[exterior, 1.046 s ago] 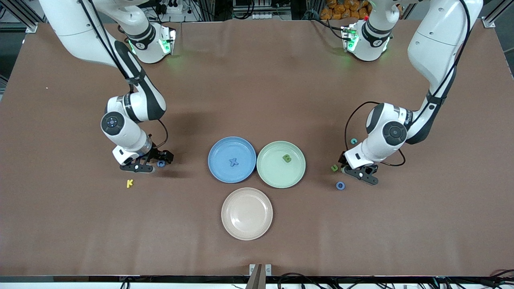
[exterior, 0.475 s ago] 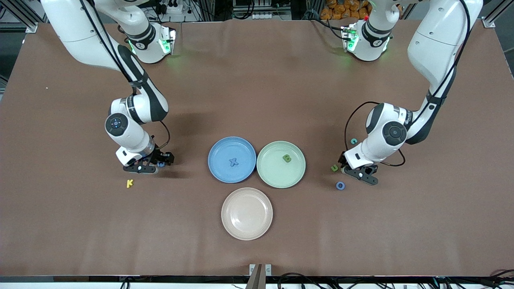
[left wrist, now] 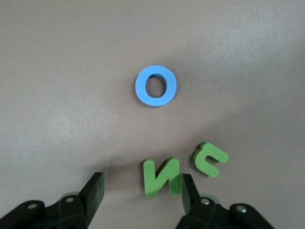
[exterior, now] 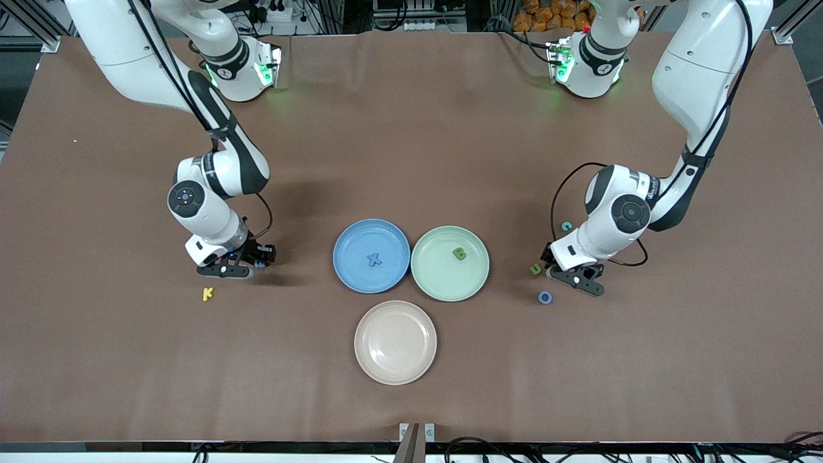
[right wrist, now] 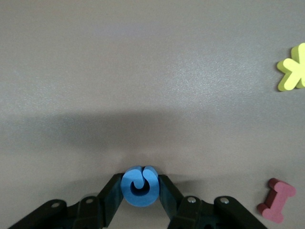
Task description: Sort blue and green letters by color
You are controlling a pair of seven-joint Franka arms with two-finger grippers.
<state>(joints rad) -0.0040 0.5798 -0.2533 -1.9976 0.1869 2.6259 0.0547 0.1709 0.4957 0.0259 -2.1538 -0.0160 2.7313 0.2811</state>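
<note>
My right gripper has the blue letter, still low at the table. It will let go of it in the blue plate [exterior: 364, 263], close beside the blue X.
My right gripper [exterior: 247, 262] is shut on a squeezed blue letter [right wrist: 140, 185], low at the table toward the right arm's end; the letter shows in the front view [exterior: 258, 263] too. My left gripper [left wrist: 142, 188] is open and low over a green N [left wrist: 162, 177], which lies between the jaws close to one finger. A green curved letter [left wrist: 210, 159] and a blue O [left wrist: 156, 86] lie just past it. In the front view the left gripper [exterior: 574, 278] hides the N. A blue X [exterior: 374, 260] lies in the blue plate [exterior: 350, 241], a green B [exterior: 459, 253] in the green plate [exterior: 434, 276].
A pale pink plate [exterior: 395, 360] stands nearer the front camera than the two plates. A yellow K [exterior: 207, 294] and a red letter [right wrist: 277, 200] lie by my right gripper. A teal letter [exterior: 566, 226] lies by the left arm's wrist.
My right gripper has shifted a little toward the plates and closed on the blue letter. The left arm has barely moved.
</note>
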